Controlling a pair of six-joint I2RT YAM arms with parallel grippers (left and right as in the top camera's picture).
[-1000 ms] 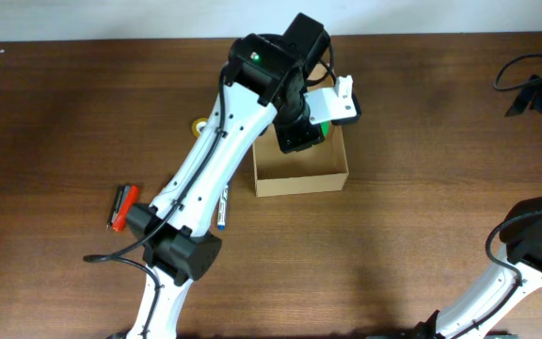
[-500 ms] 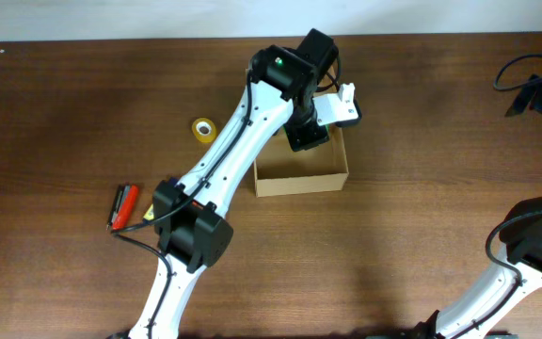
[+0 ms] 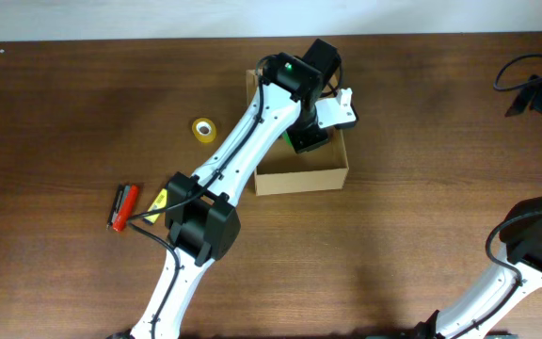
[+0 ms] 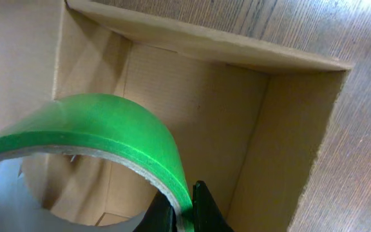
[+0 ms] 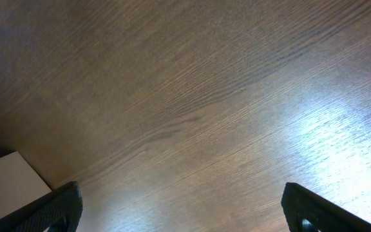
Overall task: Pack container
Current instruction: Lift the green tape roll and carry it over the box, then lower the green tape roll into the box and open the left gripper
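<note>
Next, my left gripper lets go of the green tape roll inside the brown cardboard container (image 3: 309,160), toward its near side.
The brown cardboard container (image 3: 301,180) stands open at mid-table, its flap (image 3: 251,83) raised at the far left. My left gripper (image 3: 307,137) hangs over the container's far half. In the left wrist view the gripper (image 4: 184,209) is shut on the rim of a green tape roll (image 4: 108,122), held above the container's inside (image 4: 198,96). My right gripper (image 5: 182,206) is wide open and empty above bare table, far from the container.
A yellow tape roll (image 3: 203,129) lies left of the container. Red markers (image 3: 123,205) and a small yellow item (image 3: 158,200) lie at the left, beside the left arm's elbow. The right arm (image 3: 534,245) and cables (image 3: 534,89) sit at the right edge.
My left arm has lowered the green tape roll toward the container, uncovering the yellow tape roll. Its elbow now hides the marker that lay beside the container. The right arm has not moved.
</note>
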